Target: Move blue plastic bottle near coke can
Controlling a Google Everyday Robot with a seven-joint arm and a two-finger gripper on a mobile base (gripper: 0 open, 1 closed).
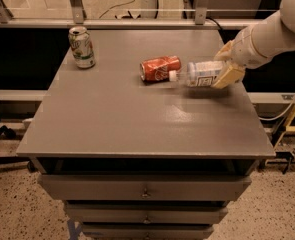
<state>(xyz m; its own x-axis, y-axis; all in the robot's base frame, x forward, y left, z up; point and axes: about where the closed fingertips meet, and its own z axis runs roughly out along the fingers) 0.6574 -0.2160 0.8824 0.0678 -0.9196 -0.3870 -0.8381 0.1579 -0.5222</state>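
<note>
I will open my gripper and let go of the blue plastic bottle on the grey table, with its cap (198, 72) against the end of the coke can.
The blue plastic bottle (197, 74) is clear with a small white cap and a pale label. It is held on its side, just above the table, cap pointing left. My gripper (226, 69) is shut on the bottle's base end, coming in from the right on a white arm. The coke can (160, 68) is red-orange and lies on its side at the table's middle back. The bottle's cap is right beside the can's right end.
A green-and-white soda can (82, 47) stands upright at the back left of the grey table (137, 124). The table has drawers below its front edge. A railing and glass run behind the table.
</note>
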